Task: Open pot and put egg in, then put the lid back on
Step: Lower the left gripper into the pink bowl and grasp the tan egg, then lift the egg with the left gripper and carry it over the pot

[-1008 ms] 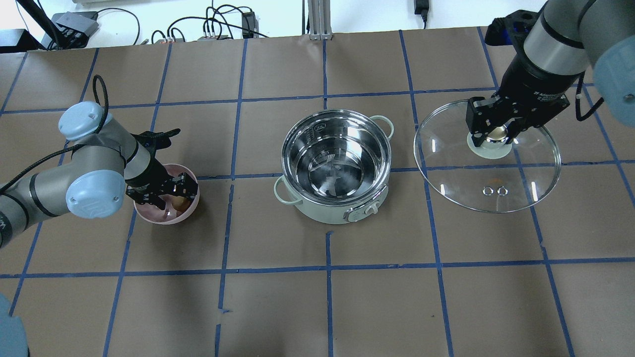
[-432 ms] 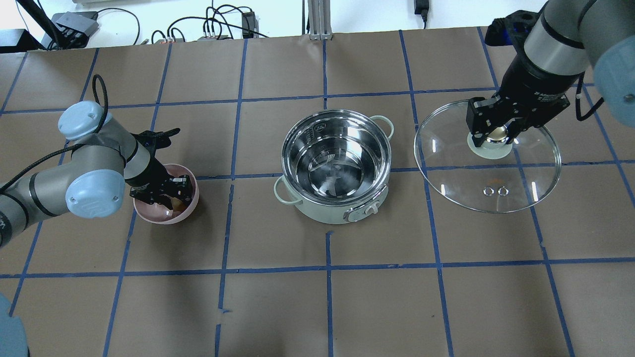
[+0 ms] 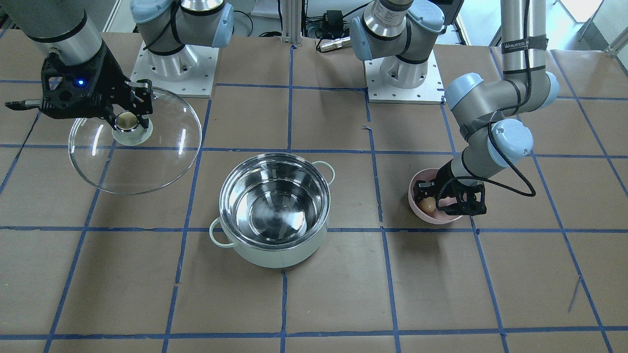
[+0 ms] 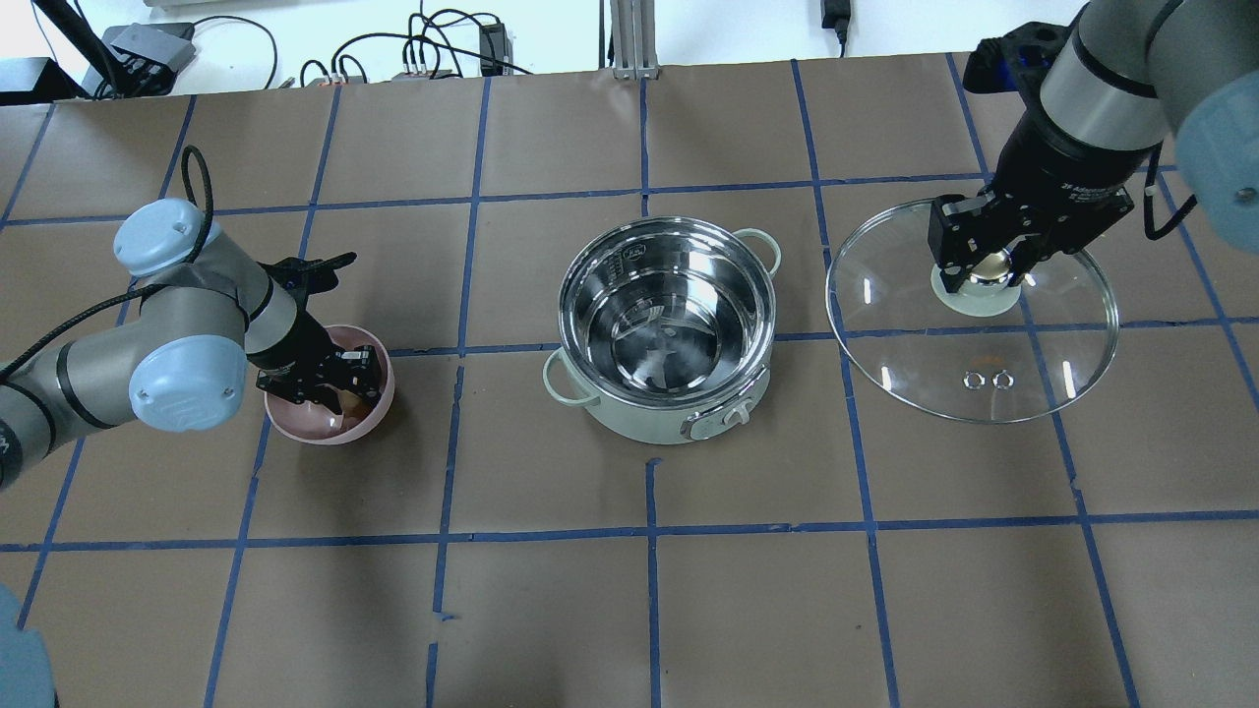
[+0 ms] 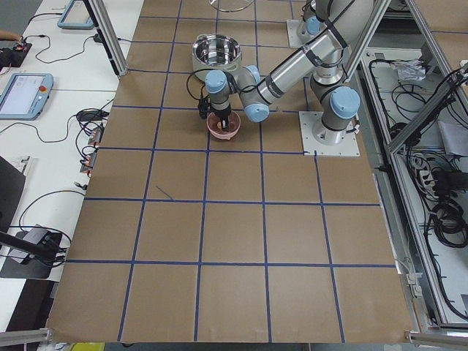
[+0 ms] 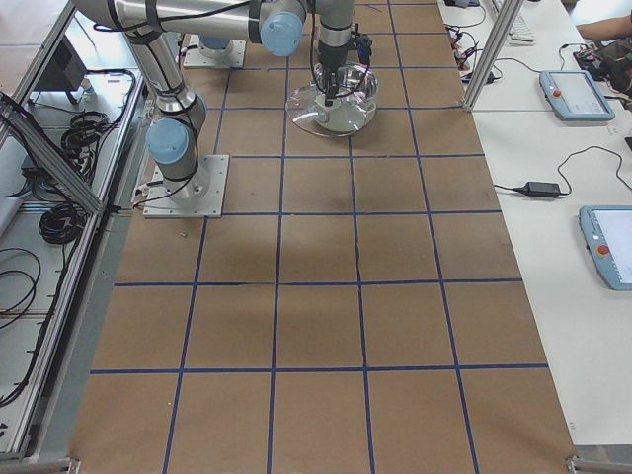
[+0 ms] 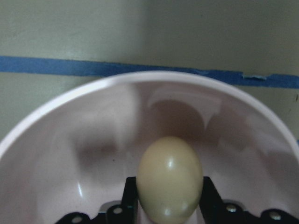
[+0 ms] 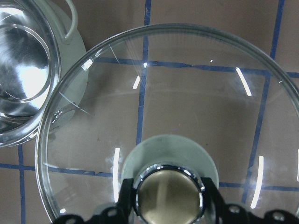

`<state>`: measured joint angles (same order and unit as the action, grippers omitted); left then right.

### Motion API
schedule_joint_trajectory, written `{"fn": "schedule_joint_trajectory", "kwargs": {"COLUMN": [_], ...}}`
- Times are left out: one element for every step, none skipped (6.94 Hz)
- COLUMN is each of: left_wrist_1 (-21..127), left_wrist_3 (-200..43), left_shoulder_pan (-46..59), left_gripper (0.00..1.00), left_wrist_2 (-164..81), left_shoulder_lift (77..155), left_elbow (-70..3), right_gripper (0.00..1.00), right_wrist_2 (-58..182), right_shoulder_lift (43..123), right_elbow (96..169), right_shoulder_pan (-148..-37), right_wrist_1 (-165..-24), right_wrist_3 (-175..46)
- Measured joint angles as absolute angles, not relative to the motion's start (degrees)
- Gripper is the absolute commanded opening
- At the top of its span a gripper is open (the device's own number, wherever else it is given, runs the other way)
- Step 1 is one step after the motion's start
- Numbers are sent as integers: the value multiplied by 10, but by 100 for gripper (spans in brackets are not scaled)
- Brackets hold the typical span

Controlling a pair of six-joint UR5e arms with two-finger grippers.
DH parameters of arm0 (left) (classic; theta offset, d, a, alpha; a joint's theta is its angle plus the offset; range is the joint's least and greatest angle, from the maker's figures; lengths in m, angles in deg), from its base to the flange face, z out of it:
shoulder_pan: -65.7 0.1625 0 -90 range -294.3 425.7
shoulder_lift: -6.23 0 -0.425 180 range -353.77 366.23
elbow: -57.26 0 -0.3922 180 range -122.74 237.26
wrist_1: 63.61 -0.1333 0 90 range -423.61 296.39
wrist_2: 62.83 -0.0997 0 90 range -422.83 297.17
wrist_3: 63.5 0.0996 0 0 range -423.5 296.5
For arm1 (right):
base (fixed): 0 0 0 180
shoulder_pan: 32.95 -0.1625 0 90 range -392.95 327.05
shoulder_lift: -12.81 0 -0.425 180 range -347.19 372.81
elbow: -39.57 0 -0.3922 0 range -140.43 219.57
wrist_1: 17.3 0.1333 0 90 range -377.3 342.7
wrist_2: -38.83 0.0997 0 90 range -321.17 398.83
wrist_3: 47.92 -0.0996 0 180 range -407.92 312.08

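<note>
The robot's left gripper will release the tan egg, which is still in a pink bowl, near the middle of the mint-green pot's steel bottom (image 3: 270,215).
The mint-green pot (image 4: 629,418) stands open at the table's middle, its steel inside empty; it also shows in the front view (image 3: 274,255). My left gripper (image 4: 344,388) reaches into a pink bowl (image 4: 305,425) and is shut on the tan egg (image 7: 169,179), also visible in the front view (image 3: 428,205). My right gripper (image 4: 987,264) is shut on the gold-topped knob (image 8: 169,196) of the glass lid (image 4: 974,364). It holds the lid to the pot's right, apart from the pot.
Blue tape lines grid the brown table. Cables and power boxes (image 4: 433,54) lie past the far edge. The two arm bases (image 3: 171,63) stand at the robot's side of the table.
My left gripper has shifted slightly inside the bowl around the egg. The lid has stayed in place with my right gripper.
</note>
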<state>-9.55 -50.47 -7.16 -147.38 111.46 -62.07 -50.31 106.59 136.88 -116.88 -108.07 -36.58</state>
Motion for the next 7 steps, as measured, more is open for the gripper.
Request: {"fn": "schedule_joint_trajectory", "kwargs": {"left_wrist_1": [-95, -76, -22, 48, 109, 140, 148], "left_wrist_3": [-505, -506, -510, -521, -539, -564, -601], "left_shoulder_pan": [-72, -73, -78, -88, -112, -148, -199], "left_gripper": [13, 13, 13, 13, 13, 13, 13], "left_wrist_2": [-1475, -1477, -1479, -1480, -1483, -1484, -1484], "left_shoulder_lift": [1113, 1107, 1096, 1086, 1079, 1077, 1078], "left_elbow": [-615, -596, -556, -507, -456, -418, -390], "right_gripper": [23, 23, 23, 23, 23, 23, 23], "right_wrist_2": [-503, -504, -504, -504, -504, -504, -504], "right_shoulder_lift": [1066, 1066, 1066, 1066, 1066, 1066, 1066], "right_elbow": [1369, 1369, 1370, 1370, 1370, 1370, 1370], "right_shoulder_pan": [-1169, -1169, -1169, -1169, -1169, -1169, -1169], "right_wrist_1": [-1081, -1081, -1081, -1081, -1081, -1081, -1081], "right_wrist_3": [-366, -365, -363, -361, -361, -360, -360]}}
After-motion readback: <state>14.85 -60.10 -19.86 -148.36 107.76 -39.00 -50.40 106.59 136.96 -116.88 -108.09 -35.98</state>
